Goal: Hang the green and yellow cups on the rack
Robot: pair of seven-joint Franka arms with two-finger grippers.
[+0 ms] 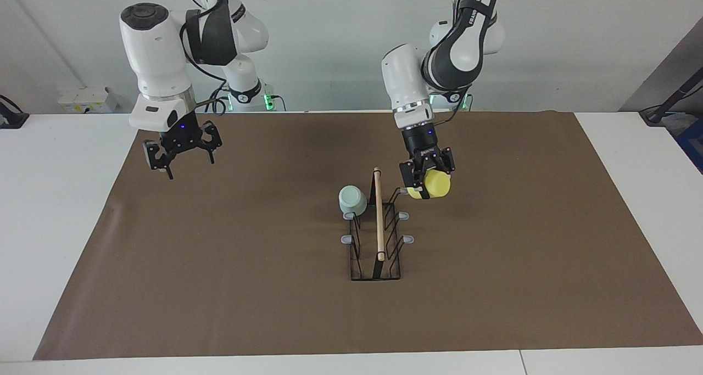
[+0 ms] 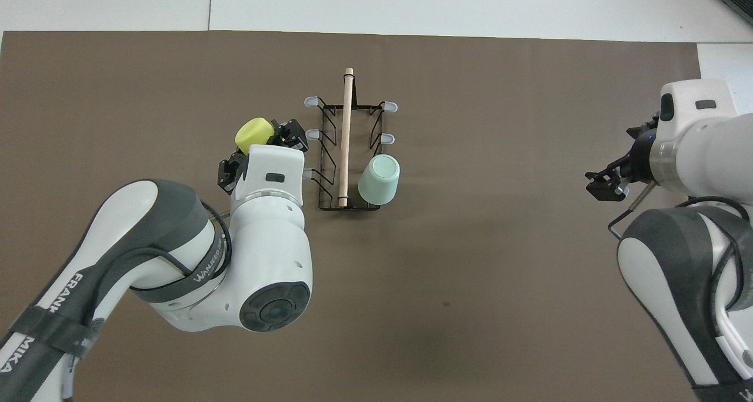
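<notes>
My left gripper will hang the yellow cup on the rack's grey-tipped peg [image 2: 307,169] opposite the green cup, and then I will release the cup there.
The black wire rack [image 1: 378,238] with its wooden rod [image 2: 346,137] stands mid-table. A pale green cup [image 1: 352,199] hangs bottom-up on the rack's peg nearest the robots, on the right arm's side; the overhead view shows this green cup [image 2: 379,179] too. My left gripper [image 1: 425,178] is shut on the yellow cup [image 1: 435,184] and holds it tilted in the air, close beside the grey-tipped pegs on the left arm's side of the rack [image 2: 329,155]. From overhead the yellow cup [image 2: 253,134] pokes out past the left gripper [image 2: 260,150]. My right gripper [image 1: 178,161] hangs open and empty.
A brown mat [image 1: 247,287] covers most of the white table [image 1: 55,227]. The right gripper [image 2: 606,184] hovers over the mat's edge at the right arm's end. Several grey-tipped pegs [image 1: 346,239] on the rack carry nothing.
</notes>
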